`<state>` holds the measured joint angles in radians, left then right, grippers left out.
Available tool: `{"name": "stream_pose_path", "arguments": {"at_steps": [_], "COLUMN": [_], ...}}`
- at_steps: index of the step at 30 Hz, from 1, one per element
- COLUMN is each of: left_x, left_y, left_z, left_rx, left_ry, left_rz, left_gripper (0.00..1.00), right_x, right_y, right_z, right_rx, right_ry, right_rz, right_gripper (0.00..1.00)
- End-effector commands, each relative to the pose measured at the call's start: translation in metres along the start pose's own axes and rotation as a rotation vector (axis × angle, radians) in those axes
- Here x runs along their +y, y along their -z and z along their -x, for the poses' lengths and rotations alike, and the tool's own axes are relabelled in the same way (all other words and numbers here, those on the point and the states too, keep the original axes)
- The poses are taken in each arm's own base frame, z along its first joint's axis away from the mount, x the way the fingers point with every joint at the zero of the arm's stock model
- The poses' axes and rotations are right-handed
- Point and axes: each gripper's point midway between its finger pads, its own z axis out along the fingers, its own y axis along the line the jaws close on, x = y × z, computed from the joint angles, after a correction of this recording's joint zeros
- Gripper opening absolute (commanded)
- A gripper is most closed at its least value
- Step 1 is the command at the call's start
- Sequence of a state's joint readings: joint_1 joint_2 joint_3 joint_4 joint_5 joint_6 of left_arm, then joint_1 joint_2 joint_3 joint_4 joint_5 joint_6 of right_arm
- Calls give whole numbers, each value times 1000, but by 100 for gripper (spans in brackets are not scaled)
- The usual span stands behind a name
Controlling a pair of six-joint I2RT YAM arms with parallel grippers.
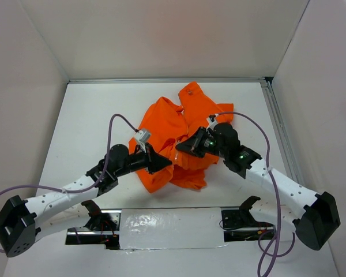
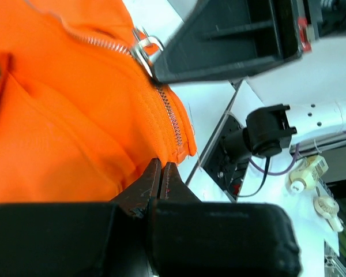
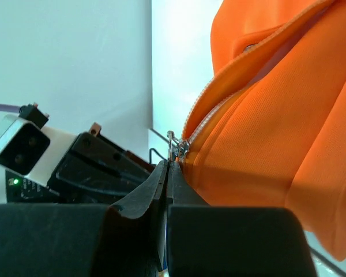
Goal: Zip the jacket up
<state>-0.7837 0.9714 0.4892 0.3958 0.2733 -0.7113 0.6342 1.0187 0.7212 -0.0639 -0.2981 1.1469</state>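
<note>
The jacket's bottom hem will leave my left gripper on the white table (image 1: 168, 200) just behind the foil-covered piece.
The bright orange jacket (image 1: 173, 124) lies crumpled mid-table. My left gripper (image 1: 166, 165) is shut on the jacket's bottom hem (image 2: 181, 151), just beside the lower end of the pale zipper (image 2: 173, 121). My right gripper (image 1: 180, 148) is shut on the metal zipper pull (image 3: 176, 147), low on the zipper, a short way above the hem. In the left wrist view the pull (image 2: 143, 49) shows at the tip of the right gripper's black body (image 2: 219, 46). Above the pull the zipper halves spread open (image 3: 259, 43). The jacket's pockets and lining are hidden.
A shiny foil-covered strip (image 1: 167, 228) runs along the near table edge between two black arm mounts (image 1: 95, 213) (image 1: 245, 213). A metal rail (image 1: 277, 127) borders the table's right side. White walls enclose the back and sides. Purple cables (image 1: 118, 118) loop over both arms.
</note>
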Motion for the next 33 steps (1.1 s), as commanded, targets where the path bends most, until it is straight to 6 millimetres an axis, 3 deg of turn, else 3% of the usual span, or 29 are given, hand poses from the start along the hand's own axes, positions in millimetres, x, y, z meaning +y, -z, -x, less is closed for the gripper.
{"name": "stream_pose_path", "arguments": {"at_steps": [1,3,6,8,9,10,11,12,13,14,15,16,17,18,19,20,21,22,23,24,25,27,28,29,30,32,33], "left_x": [-11,-14,-19,-23,-24,-26,-25,-26,-26,-32,-32,-32,-37,-36,-36,-40,-41,-41,-43,-45,-45,-48,-48,-49,-47,-45,-45], "left_y": [14,19,30,39,47,51,56,63,67,74,80,84,89,94,97,101,104,107,109,111,113,115,117,118,118,116,113], "left_z": [-36,-43,-53,-59,-65,-70,-75,-81,-85,-88,-97,-101,-104,-109,-112,-113,-116,-122,-125,-127,-130,-132,-134,-136,-138,-138,-135], "left_rx": [138,166,217,248,266,284,300,319,334,345,383,398,414,436,447,460,477,490,499,512,519,536,547,557,559,556,542], "left_ry": [41,52,71,94,101,115,118,124,139,126,142,149,146,158,158,155,162,168,170,174,174,181,183,189,193,190,180], "left_rz": [-60,-81,-94,-99,-101,-107,-108,-105,-102,-147,-142,-144,-172,-162,-162,-183,-185,-195,-206,-225,-233,-246,-253,-258,-251,-247,-243], "left_gripper": [0,0,0,0,0,0,0,0,0,0,0,0,0,0,0,0,0,0,0,0,0,0,0,0,0,0,0], "right_x": [32,27,3,-7,-9,-13,-13,-30,-20,-22,-51,-41,-42,-72,-57,-85,-87,-67,-86,-89,-71,-88,-68,-81,-64,-52,-61], "right_y": [0,-4,-11,-18,-25,-31,-36,-51,-51,-55,-72,-72,-78,-98,-98,-118,-124,-127,-143,-147,-149,-167,-166,-173,-176,-180,-183], "right_z": [49,55,81,109,110,145,158,170,198,214,230,261,274,285,316,326,335,357,361,368,384,386,400,399,400,389,377], "right_rx": [-191,-213,-295,-344,-328,-389,-411,-411,-458,-484,-488,-554,-553,-534,-579,-563,-561,-594,-577,-587,-619,-580,-613,-593,-568,-512,-466], "right_ry": [105,127,140,143,162,161,180,170,190,188,191,192,196,165,174,159,160,185,173,198,214,250,268,278,300,341,366], "right_rz": [49,13,-95,-131,-142,-176,-187,-234,-229,-247,-326,-325,-317,-367,-334,-376,-375,-332,-358,-376,-350,-370,-346,-376,-325,-279,-293], "right_gripper": [0,0,0,0,0,0,0,0,0,0,0,0,0,0,0,0,0,0,0,0,0,0,0,0,0,0,0]}}
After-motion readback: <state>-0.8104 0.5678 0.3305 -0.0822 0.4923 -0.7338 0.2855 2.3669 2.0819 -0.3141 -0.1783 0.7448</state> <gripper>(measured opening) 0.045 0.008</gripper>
